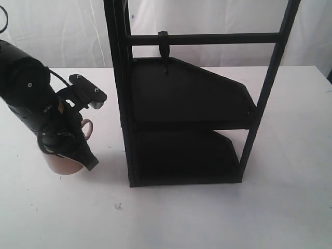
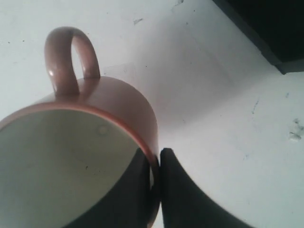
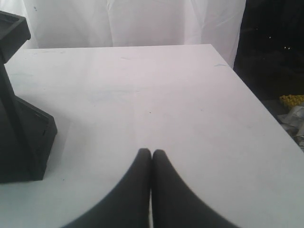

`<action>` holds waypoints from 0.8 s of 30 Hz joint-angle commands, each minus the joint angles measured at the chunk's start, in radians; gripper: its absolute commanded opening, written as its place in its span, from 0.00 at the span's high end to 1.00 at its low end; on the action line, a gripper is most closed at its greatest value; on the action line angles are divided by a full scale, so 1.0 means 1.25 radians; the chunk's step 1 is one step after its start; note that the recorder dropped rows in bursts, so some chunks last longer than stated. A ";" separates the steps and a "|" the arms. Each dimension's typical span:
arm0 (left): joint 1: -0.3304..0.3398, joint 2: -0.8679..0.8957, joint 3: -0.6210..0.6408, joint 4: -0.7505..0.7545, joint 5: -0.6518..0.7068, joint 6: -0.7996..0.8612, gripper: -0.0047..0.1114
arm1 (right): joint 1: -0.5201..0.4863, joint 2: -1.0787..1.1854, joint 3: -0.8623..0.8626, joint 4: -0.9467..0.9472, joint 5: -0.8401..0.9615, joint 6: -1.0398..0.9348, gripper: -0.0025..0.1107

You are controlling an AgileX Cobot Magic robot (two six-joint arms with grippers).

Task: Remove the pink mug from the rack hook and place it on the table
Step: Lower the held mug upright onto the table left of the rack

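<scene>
My left gripper should release the pink mug on the white table (image 1: pixel 84 177) (image 2: pixel 137 104) next to the rack's near upright.
The pink mug (image 1: pixel 61 164) stands upright at the left of the white table (image 1: pixel 207 218), its base down at the tabletop and its handle toward the rack (image 1: pixel 187 98). My left gripper (image 1: pixel 87 160) comes down on it from above. In the left wrist view the left gripper (image 2: pixel 156 154) is shut on the mug (image 2: pixel 118 104), one finger inside the cream wall and one outside. The rack hook (image 1: pixel 164 49) hangs bare from the crossbar. My right gripper (image 3: pixel 151 153) is shut and empty above bare table; the exterior view does not show it.
The rack's two slanted shelves hold nothing. Its base corner (image 3: pixel 19 137) lies near my right gripper, and another corner (image 2: pixel 266 28) lies beyond the mug. The table's edge (image 3: pixel 256 99) drops off past the right gripper. A small speck (image 1: pixel 118 206) lies in front of the rack.
</scene>
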 commanded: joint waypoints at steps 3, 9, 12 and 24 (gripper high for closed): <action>-0.001 0.012 -0.004 0.003 -0.004 -0.003 0.96 | -0.004 0.001 0.001 0.003 -0.007 0.001 0.98; -0.001 0.025 -0.004 -0.070 -0.036 -0.003 0.96 | -0.004 0.001 0.001 0.003 -0.007 0.001 0.98; -0.001 0.025 -0.004 -0.084 -0.040 -0.003 0.96 | -0.004 0.001 0.001 0.003 -0.007 0.001 0.98; -0.001 0.027 -0.004 -0.116 -0.047 -0.003 0.96 | -0.004 0.001 0.001 0.003 -0.007 0.001 0.98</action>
